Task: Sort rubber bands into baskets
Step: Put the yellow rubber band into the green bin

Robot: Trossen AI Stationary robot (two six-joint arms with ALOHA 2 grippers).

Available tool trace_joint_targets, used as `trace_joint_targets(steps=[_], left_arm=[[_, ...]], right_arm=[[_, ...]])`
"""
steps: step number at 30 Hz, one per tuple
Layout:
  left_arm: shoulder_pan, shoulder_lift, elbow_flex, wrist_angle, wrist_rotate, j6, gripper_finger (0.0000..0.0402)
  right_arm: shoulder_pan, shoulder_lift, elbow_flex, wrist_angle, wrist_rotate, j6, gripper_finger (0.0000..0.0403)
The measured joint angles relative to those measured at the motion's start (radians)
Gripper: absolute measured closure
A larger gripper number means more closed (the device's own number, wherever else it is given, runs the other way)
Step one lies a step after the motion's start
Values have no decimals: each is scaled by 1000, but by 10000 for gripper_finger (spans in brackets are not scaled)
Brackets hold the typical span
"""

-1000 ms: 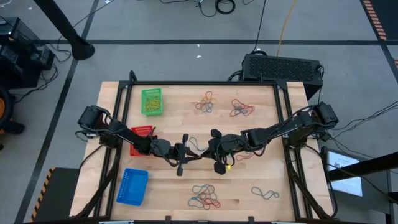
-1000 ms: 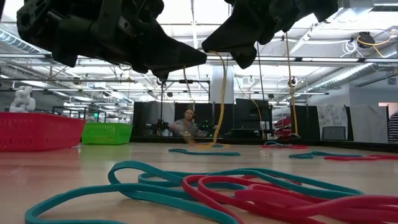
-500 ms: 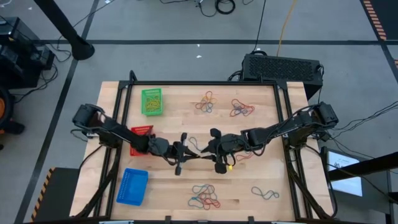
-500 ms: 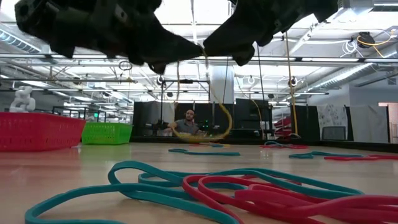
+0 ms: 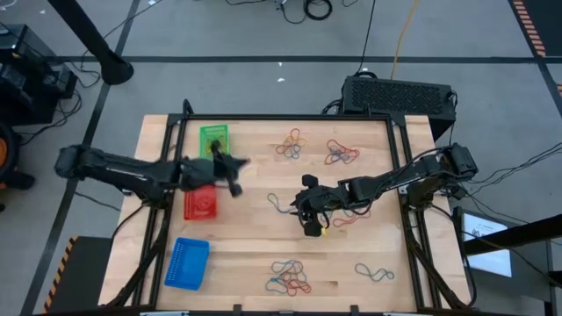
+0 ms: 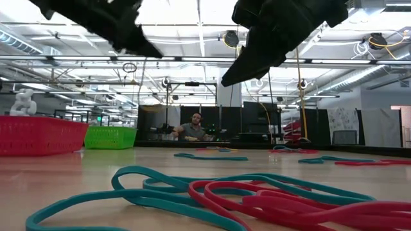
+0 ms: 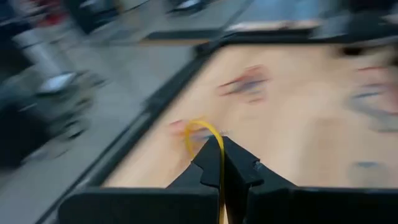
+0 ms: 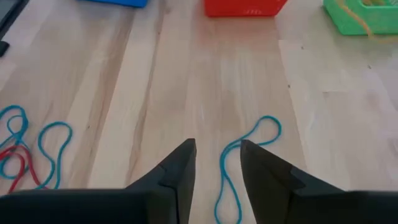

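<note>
The robot's left gripper should release the yellow rubber band inside the green basket (image 5: pixel 216 146), just past the red basket.
My left gripper (image 5: pixel 241 164) hovers just right of the green basket (image 5: pixel 213 142), shut on a yellow rubber band (image 7: pixel 200 132). Near the table's middle, my right gripper (image 8: pixel 217 155) is open and empty, above a blue rubber band (image 8: pixel 249 144) that lies flat on the wood. The red basket (image 5: pixel 200 204) and the blue basket (image 5: pixel 186 262) stand along the left side. More rubber bands lie in heaps at the far side (image 5: pixel 291 143) (image 5: pixel 341 154) and near the front edge (image 5: pixel 290 276). My left gripper pinches the yellow rubber band between its two shut fingers (image 7: pixel 239 177). A short loop (image 7: pixel 198 129) sticks out past the fingertips, and one strand (image 7: pixel 221 186) runs back between them. The band is lifted clear of the table.
A large black box (image 5: pixel 399 95) stands behind the table's far right corner. A red band (image 5: pixel 344 219) lies beside my right gripper, and a blue one (image 5: pixel 373 273) at the front right. Teal and red bands (image 6: pixel 257 192) fill the foreground of the low view.
My left gripper has swung from the table's middle toward the far left, up beside the green basket, carrying the yellow band. My right gripper has let go of that band, which first hung from it above the table, and has stayed near the middle.
</note>
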Motion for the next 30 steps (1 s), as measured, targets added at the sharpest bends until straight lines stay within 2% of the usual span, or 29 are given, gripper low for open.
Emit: trace_joint_targets(steps=[6,16,23,30], left_arm=[[198,-82,0,-168,-40,-71,401],[439,-83,-13,-360,-54,-131,401],[527,-82,-44,-378,-44,-132,401],[540,-83,-44,-389,-7,-132,381]], right_arm=[[0,0,0,-7,-1,-12,284],[0,0,0,-11,-1,-13,284],[0,0,0,-12,-1,-12,284],[0,0,0,-12,-2,-4,284]])
